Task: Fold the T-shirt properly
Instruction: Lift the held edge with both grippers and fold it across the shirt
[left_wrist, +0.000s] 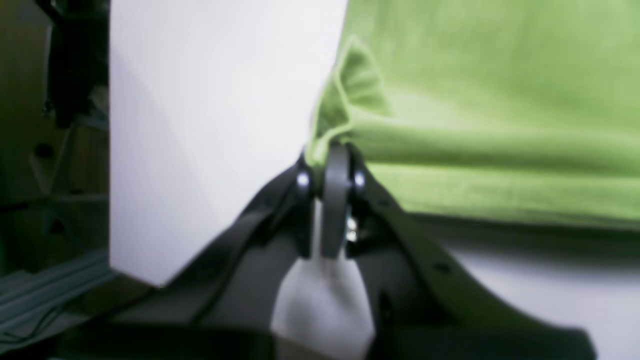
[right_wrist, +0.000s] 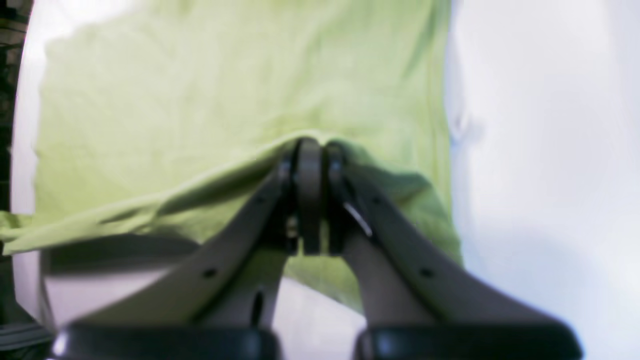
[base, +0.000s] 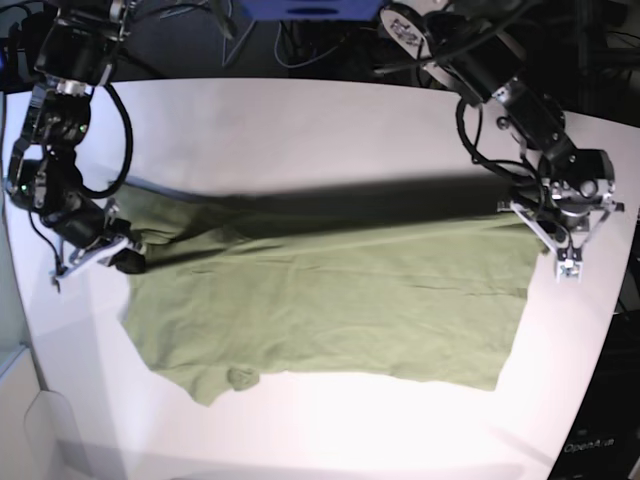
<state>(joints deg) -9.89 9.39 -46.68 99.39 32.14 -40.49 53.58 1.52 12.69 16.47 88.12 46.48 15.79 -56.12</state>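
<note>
Next, my left gripper releases the T-shirt's lifted near corner on the flat cloth just inside the shirt's side edge (base: 510, 291).
The olive-green T-shirt (base: 330, 300) lies spread across the white table (base: 300, 130), its near edge lifted and throwing a shadow. My left gripper (base: 533, 218), on the right in the base view, is shut on the shirt's near corner. In the left wrist view the cloth (left_wrist: 475, 125) bunches where that gripper (left_wrist: 332, 147) pinches it. My right gripper (base: 128, 260), on the left in the base view, is shut on the shirt's near edge. The right wrist view shows this gripper (right_wrist: 310, 142) pinching a raised fold of the shirt (right_wrist: 200, 110).
The table's left edge (base: 25, 340) curves close beside my right arm. Its right edge (base: 622, 300) runs just past my left gripper. Dark equipment and cables (base: 300, 30) stand behind the table's near edge, toward my base.
</note>
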